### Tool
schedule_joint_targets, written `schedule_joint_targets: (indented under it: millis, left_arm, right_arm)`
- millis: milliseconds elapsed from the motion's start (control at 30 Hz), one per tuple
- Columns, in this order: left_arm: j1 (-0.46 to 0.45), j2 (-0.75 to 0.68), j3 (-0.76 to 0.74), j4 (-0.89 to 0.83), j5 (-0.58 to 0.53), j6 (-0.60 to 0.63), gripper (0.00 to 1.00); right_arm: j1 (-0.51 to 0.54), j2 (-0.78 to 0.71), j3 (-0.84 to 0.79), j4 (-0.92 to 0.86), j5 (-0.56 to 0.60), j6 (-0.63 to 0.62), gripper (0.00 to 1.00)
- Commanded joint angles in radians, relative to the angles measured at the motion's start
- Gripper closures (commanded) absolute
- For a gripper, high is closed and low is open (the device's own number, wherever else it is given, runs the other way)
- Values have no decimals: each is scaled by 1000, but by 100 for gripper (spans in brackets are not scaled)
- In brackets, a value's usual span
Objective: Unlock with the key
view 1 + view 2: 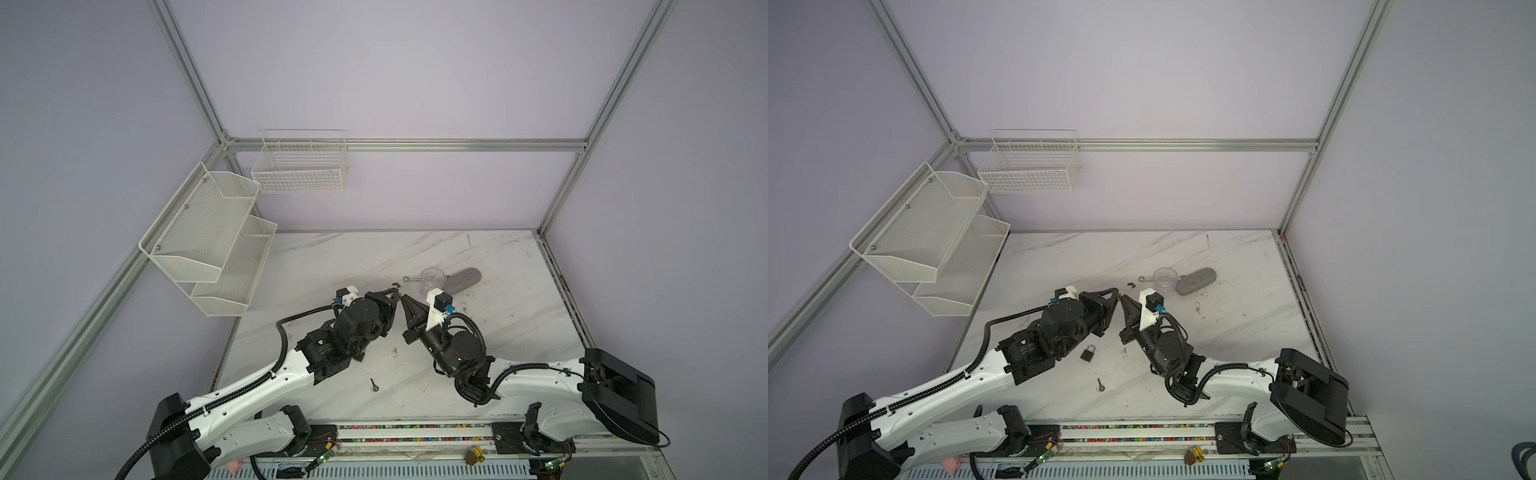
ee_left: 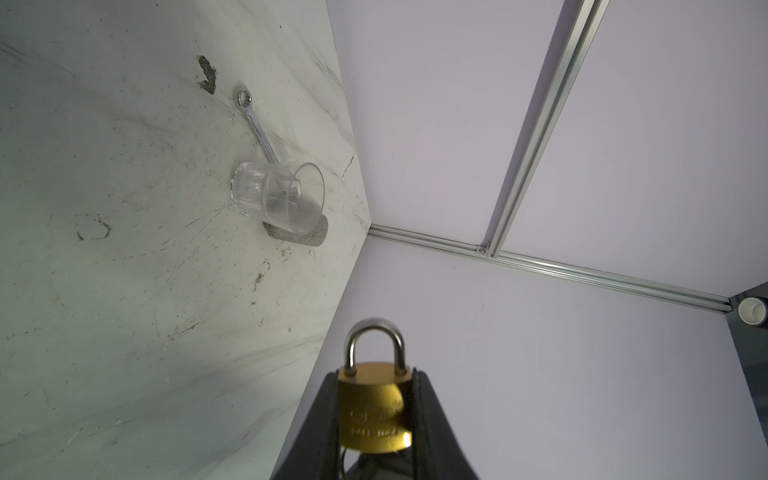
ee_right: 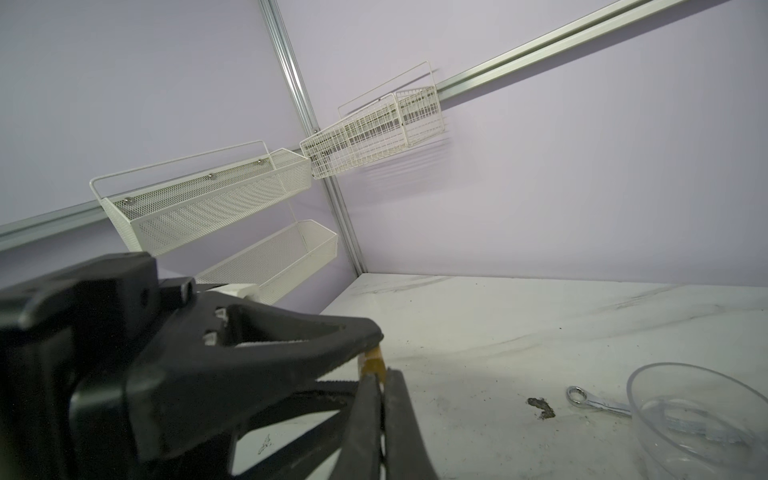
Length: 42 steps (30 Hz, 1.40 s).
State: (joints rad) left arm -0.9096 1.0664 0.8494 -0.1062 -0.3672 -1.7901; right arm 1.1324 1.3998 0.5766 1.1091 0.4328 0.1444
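Observation:
The brass padlock's shackle is closed and my right gripper is nearly upright, so next I open it, roll it further over to the side, then grip the key (image 2: 345, 462).
A brass padlock (image 2: 374, 411) with a closed steel shackle (image 2: 375, 332) sits between the fingers of my left gripper (image 2: 376, 374), which is shut on it and held above the table. In both top views the left gripper (image 1: 397, 296) (image 1: 1118, 296) meets the tip of my right gripper (image 1: 404, 299) (image 1: 1123, 301) mid-table. The right gripper (image 3: 381, 376) is shut, its tips against the padlock's brass end (image 3: 372, 360). No key shows between its fingers. A small key (image 1: 374, 385) (image 1: 1100, 385) lies on the table near the front. A second, dark padlock (image 1: 1087, 353) lies beside the left arm.
Behind the grippers stand a clear cup (image 1: 432, 279), a wrench (image 1: 411, 279) and a grey oblong pad (image 1: 463, 280). A wire basket (image 1: 299, 166) and two mesh shelves (image 1: 208, 241) hang on the back-left walls. The marble table (image 1: 519, 316) ends at an aluminium frame.

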Motion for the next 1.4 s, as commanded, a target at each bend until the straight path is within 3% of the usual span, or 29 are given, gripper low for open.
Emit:
schedule_joint_targets:
  millis: [0,200,400,600,800,1000,1167,1367]
  left_arm:
    - [-74,-8,143,139,167,60,100]
    - [-72,-34,101,107,80,51,100]
    - [-71,-63,90,12,-58,85,100]
    - [-66,-60,102,-55,-112,122,100]
    - [-64,-72,79,-53,-145,114,100]
    - [-60,-74,68,-47,-155,108,100]
    - [-58,-67,61,-39,-149,98,100]
    - [-58,-62,60,-31,-145,96,100]
  right_arm:
    - [0,27,35,-55,-137,45,100]
    - [0,-64,43,-107,-115,96,100]
    - [-2,-175,23,-202,-86,138,86]
    - [-2,-272,65,-393,-111,171,73]
    - [-14,-319,119,-596,-116,319,68]
    - [-43,-294,182,-764,-222,445,68]
    - [-115,-270,224,-808,-350,489,70]
    - [-135,-241,258,-835,-385,483,77]
